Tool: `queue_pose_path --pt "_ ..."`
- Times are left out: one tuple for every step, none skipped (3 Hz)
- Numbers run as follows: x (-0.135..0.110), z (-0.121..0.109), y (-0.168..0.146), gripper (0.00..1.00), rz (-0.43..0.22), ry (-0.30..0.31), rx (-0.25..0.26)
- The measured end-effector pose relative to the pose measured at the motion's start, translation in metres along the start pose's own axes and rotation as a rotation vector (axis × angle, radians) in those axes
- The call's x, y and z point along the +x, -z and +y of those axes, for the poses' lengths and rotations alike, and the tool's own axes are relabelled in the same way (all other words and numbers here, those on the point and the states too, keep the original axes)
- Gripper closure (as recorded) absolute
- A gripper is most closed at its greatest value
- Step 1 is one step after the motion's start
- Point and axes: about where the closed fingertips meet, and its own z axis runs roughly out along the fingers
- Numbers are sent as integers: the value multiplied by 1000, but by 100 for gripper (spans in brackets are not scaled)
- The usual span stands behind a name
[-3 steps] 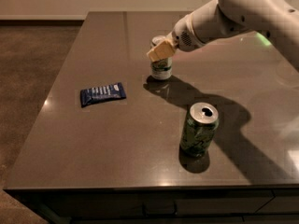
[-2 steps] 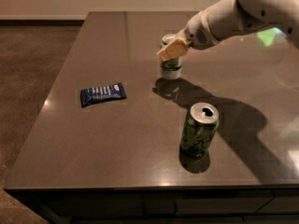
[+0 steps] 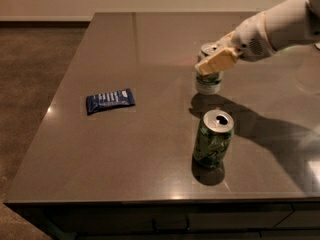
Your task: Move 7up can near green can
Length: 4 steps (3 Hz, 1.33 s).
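Note:
Next, I release the 7up can against the green can's side (image 3: 239,160) farthest from the blue snack packet.
The 7up can (image 3: 208,82), pale with a green band and silver top, is held upright just above the dark table (image 3: 150,149), right of its centre. My gripper (image 3: 214,62) is shut on the can's upper part; one tan finger (image 3: 216,62) crosses its front, and the white arm reaches in from the right. The green can (image 3: 213,140), dark mottled green with an opened silver top, stands upright nearer the front edge, just in front of the 7up can and about a can's height from it.
A blue snack packet (image 3: 110,100) lies flat on the left part of the table. The table's front edge runs along the bottom and its left edge drops to a brown floor (image 3: 35,69).
My gripper has carried the 7up can to the right and a little toward the front, closer to the green can. The green can and the blue packet have not moved.

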Motion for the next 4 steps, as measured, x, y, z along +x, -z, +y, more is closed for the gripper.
queue_pose_path --pt "16 18 30 100 -14 13 -15" --pt "28 40 61 100 -35 22 -26" --pt "42 64 85 100 -49 26 -63" --pt "59 84 100 100 -49 23 -102"
